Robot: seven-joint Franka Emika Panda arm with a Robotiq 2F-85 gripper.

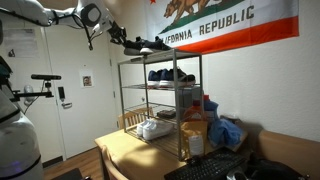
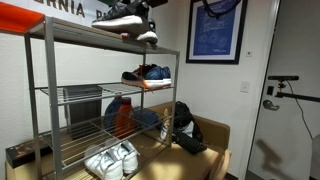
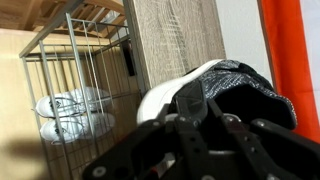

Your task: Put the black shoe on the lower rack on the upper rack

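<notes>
Next, I let go of the black shoe, now at the upper rack, on the end of the upper rack [image 1: 139, 52], next to the other dark shoes.
My gripper [image 3: 196, 128] is shut on the black shoe [image 3: 238, 88], a dark sneaker with a pale sole edge. In both exterior views the shoe [image 1: 141, 44] [image 2: 122, 20] is at the upper rack [image 1: 165, 59] [image 2: 65, 37], at one end of it, with its sole at or just above the wood-grain board. I cannot tell if it rests there. The gripper [image 1: 120, 36] [image 2: 137, 5] reaches it from above. The lower rack [image 1: 135, 87] [image 2: 75, 90] holds only a pair of blue sneakers [image 1: 170, 75] [image 2: 148, 74].
White sneakers [image 1: 152, 128] [image 2: 110, 160] [image 3: 68, 115] lie on the bottom tier. Blue and black bags [image 2: 146, 118] are beside the rack. A flag [image 1: 225, 25] hangs on the wall behind the rack. A table [image 1: 130, 155] stands under the rack.
</notes>
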